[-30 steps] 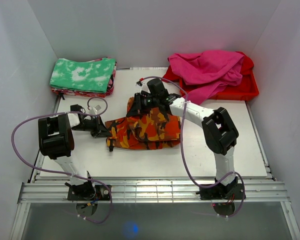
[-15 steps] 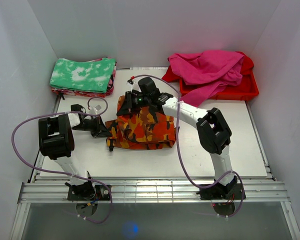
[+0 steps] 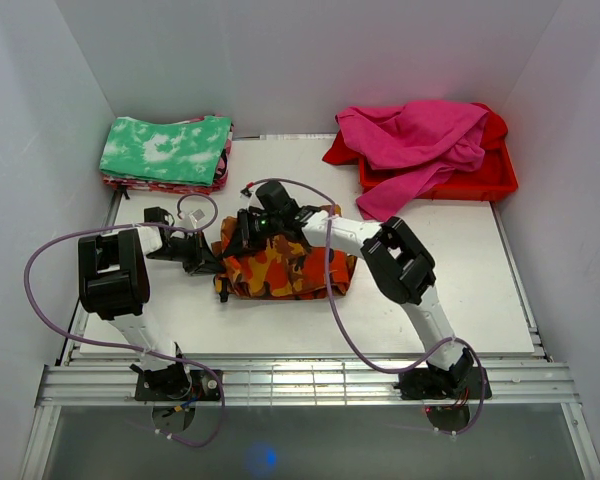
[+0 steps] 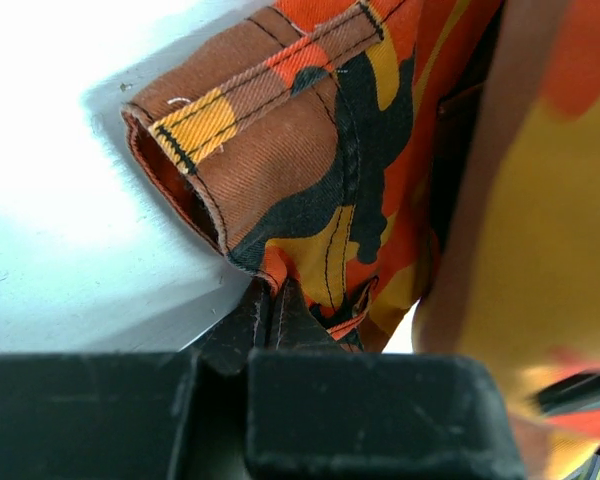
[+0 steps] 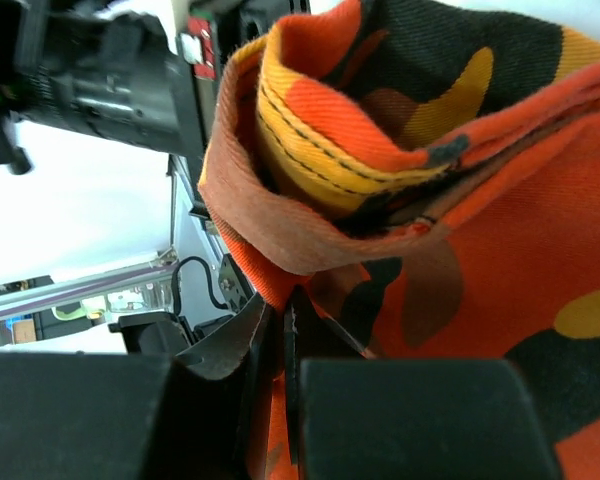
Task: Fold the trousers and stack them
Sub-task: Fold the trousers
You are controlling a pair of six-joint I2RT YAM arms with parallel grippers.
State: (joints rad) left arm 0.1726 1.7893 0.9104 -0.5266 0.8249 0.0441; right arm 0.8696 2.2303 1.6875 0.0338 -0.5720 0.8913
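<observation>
My left gripper needs to open and back out next, because it pinches the trousers' waistband (image 3: 221,252) under the fold that my right gripper brings over.
The camouflage trousers (image 3: 285,268) lie bunched in a folded heap at the middle of the table. My left gripper (image 3: 208,262) is shut on their left edge; in the left wrist view (image 4: 265,300) the cloth is pinched between the closed tips beside a stitched brown hem (image 4: 270,130). My right gripper (image 3: 242,238) is shut on a fold of the trousers and holds it over the heap's left part, close to the left gripper. In the right wrist view (image 5: 285,300) the orange cloth (image 5: 460,250) hangs from the closed jaws.
A folded green-and-white cloth (image 3: 167,148) tops a stack at the back left. A red tray (image 3: 480,180) at the back right holds magenta and red garments (image 3: 415,140). White walls enclose the table on three sides.
My right gripper has carried its fold of the trousers leftward and forward over the heap, toward the left gripper. The trousers now form a narrower bundle. The left gripper has stayed put.
</observation>
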